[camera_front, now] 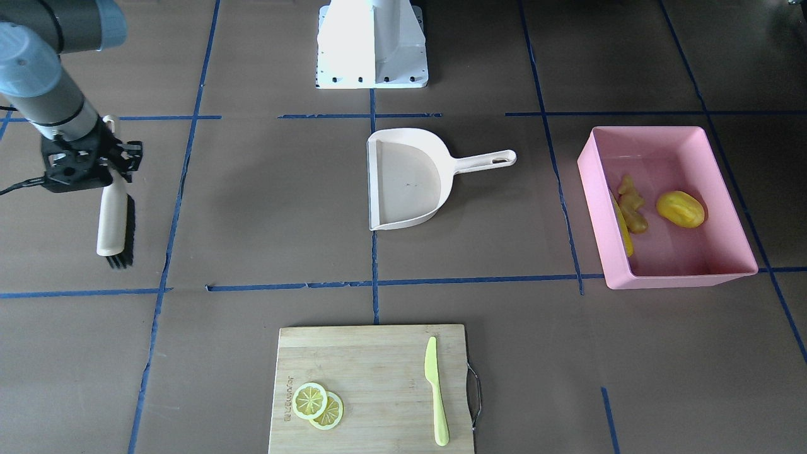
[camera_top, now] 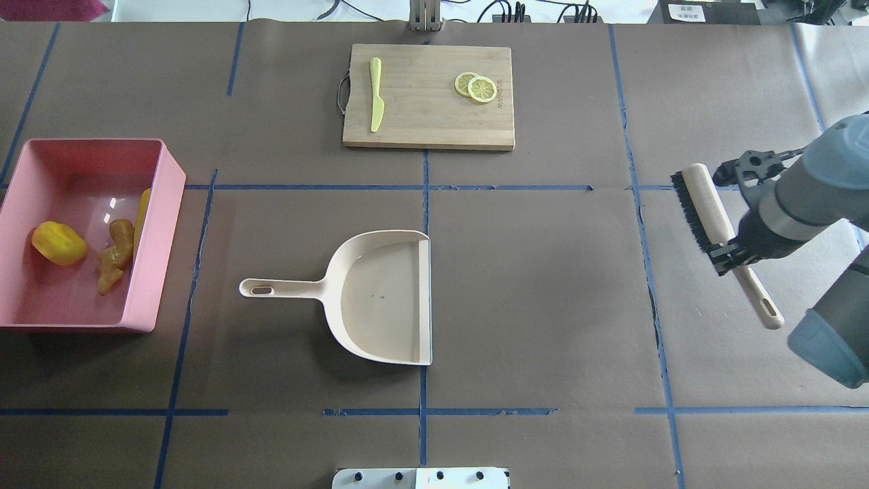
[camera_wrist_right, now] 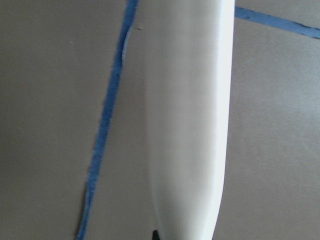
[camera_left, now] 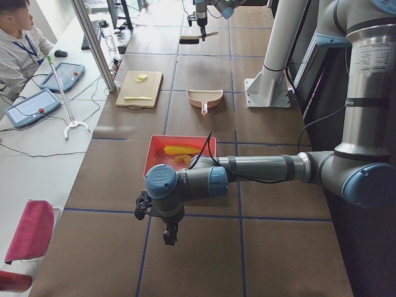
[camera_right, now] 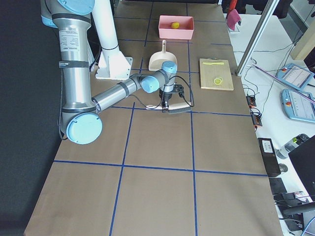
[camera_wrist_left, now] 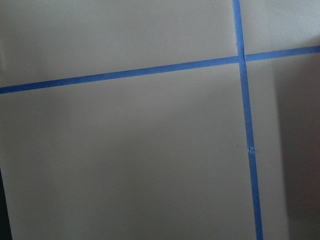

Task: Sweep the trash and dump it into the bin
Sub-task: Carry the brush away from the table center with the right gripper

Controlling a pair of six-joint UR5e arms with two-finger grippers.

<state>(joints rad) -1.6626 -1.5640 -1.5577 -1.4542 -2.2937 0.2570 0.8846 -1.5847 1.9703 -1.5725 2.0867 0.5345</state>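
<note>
Next, my right gripper sets the cream brush down on bare table [camera_front: 21, 178] between the crosswise blue tapes, farther away from the dustpan.
The trash lies inside the pink bin [camera_top: 166, 204] at the table's left end: a corn cob [camera_top: 143, 207] along the wall, a yellow oval lump [camera_top: 59, 243] and a tan ginger root [camera_top: 115, 255]. The cream dustpan [camera_top: 380, 299] rests flat and bare at the table's middle. My right gripper [camera_top: 730, 252] is shut on the handle of a cream brush [camera_top: 703, 197] with black bristles, far right of the dustpan. My left gripper [camera_left: 168, 235] shows only in the exterior left view, beyond the bin's end, and I cannot tell its state.
A wooden cutting board [camera_top: 428, 115] at the far edge carries a lime-green knife [camera_top: 375, 95] and two lemon slices [camera_top: 475, 87]. The robot's white base [camera_front: 372, 44] stands behind the dustpan. A person [camera_left: 18, 43] sits at a side desk.
</note>
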